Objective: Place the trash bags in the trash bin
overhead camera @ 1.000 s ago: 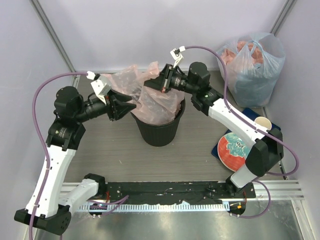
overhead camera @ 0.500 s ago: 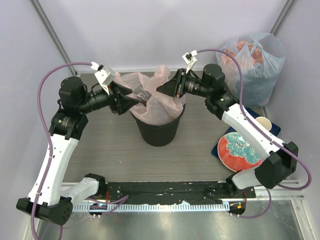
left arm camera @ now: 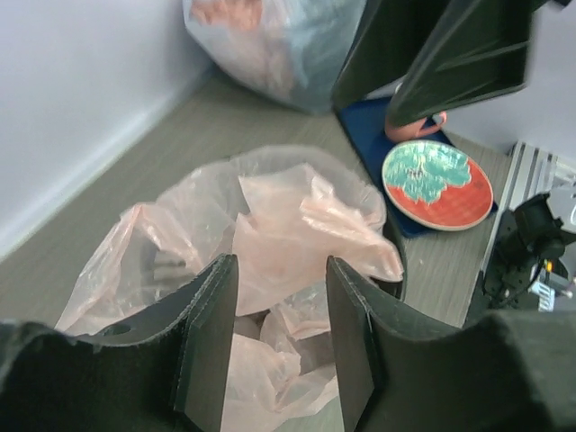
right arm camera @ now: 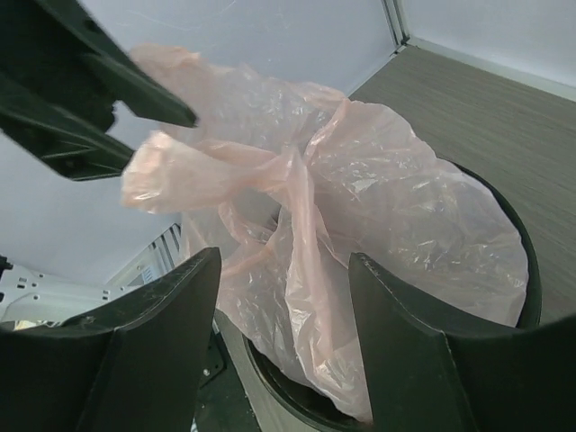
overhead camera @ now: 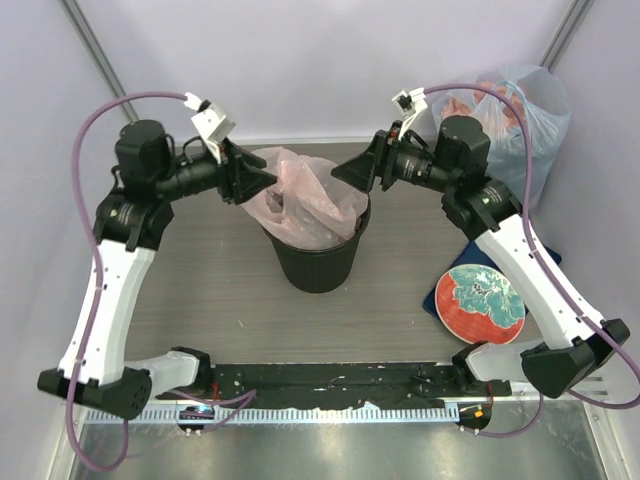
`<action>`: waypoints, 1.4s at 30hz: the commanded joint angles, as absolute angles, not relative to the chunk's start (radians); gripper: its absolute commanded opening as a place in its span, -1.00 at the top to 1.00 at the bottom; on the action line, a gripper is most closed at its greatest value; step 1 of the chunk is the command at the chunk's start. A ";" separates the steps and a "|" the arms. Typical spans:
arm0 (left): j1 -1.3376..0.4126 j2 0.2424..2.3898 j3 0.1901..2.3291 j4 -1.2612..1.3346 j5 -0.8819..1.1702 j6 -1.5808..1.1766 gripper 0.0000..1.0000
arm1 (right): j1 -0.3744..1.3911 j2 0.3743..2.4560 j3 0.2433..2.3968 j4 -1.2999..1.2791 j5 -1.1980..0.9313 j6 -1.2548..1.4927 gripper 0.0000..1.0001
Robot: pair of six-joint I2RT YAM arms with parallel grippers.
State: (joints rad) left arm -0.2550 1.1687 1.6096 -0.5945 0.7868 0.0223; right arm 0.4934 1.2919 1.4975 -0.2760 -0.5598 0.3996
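The trash bag's top bunches over the trash bin; left gripper should pinch its loose edge (overhead camera: 262, 212) as right gripper spreads it open.
The pale pink trash bag (overhead camera: 305, 195) lies crumpled in the mouth of the round black trash bin (overhead camera: 315, 262), bulging above the rim and spilling over its left side. My left gripper (overhead camera: 268, 181) hovers just left of the bag with its jaws apart. In the left wrist view the bag (left arm camera: 297, 225) shows beyond the left gripper (left arm camera: 281, 265), with nothing pinched. My right gripper (overhead camera: 342, 173) hangs open just right of the bag. In the right wrist view the right gripper (right arm camera: 283, 261) is clear of the bag (right arm camera: 387, 198) and of the bin rim (right arm camera: 522, 261).
A bulging clear-bluish bag (overhead camera: 505, 130) with pink and blue contents stands at the back right corner. A red plate with a teal pattern (overhead camera: 480, 305) lies on a blue mat right of the bin. Walls close in at the back and sides. A black rail (overhead camera: 330, 380) runs along the near edge.
My right gripper has opened, let go of the pink bag and drawn back to the right. The left arm has pulled up and toward the back. The bag has sagged lower into the bin.
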 commanded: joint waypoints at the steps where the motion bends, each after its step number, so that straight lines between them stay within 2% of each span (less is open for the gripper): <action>1: -0.259 1.221 1.586 -0.634 0.816 0.032 0.07 | 0.495 1.313 1.575 -0.344 -0.575 0.344 -0.31; 3: -0.265 1.212 1.548 -0.548 0.839 0.005 0.20 | 0.505 1.327 1.580 -0.371 -0.591 0.315 -0.25; 6: -0.268 1.219 1.543 -0.515 0.884 -0.044 0.30 | 0.512 1.361 1.614 -0.503 -0.513 0.204 -0.02; 7: -0.268 1.218 1.540 -0.515 0.888 -0.049 0.30 | 0.512 1.368 1.627 -0.530 -0.470 0.175 0.11; 10: -0.268 1.204 1.513 -0.506 0.905 -0.054 0.24 | 0.515 1.376 1.654 -0.584 -0.353 0.078 0.32; 15: -0.268 1.192 1.485 -0.480 0.907 -0.066 0.31 | 0.583 1.449 1.643 -0.660 -0.239 0.005 0.64; 21: -0.268 1.189 1.471 -0.472 0.907 -0.078 0.36 | 0.676 1.552 1.652 -0.650 -0.218 -0.061 0.70; 23: -0.268 1.186 1.465 -0.466 0.905 -0.081 0.37 | 0.686 1.594 1.675 -0.647 -0.247 -0.045 0.69; 25: -0.268 1.184 1.457 -0.460 0.900 -0.083 0.37 | 0.678 1.612 1.716 -0.647 -0.299 -0.019 0.57; 30: -0.268 1.183 1.437 -0.430 0.890 -0.107 0.38 | 0.629 1.569 1.766 -0.646 -0.393 -0.003 0.01; 36: -0.268 1.167 1.402 -0.390 0.856 -0.143 0.41 | 0.601 1.462 1.769 -0.640 -0.413 -0.003 -0.30; 37: -0.267 1.155 1.398 -0.377 0.851 -0.155 0.38 | 0.603 1.450 1.763 -0.618 -0.425 0.023 -0.33; 38: -0.262 1.151 1.382 -0.364 0.850 -0.169 0.24 | 0.603 1.437 1.753 -0.603 -0.464 0.032 -0.36; 42: -0.245 1.124 1.353 -0.308 0.821 -0.228 -0.04 | 0.655 1.425 1.733 -0.531 -0.541 0.139 -0.43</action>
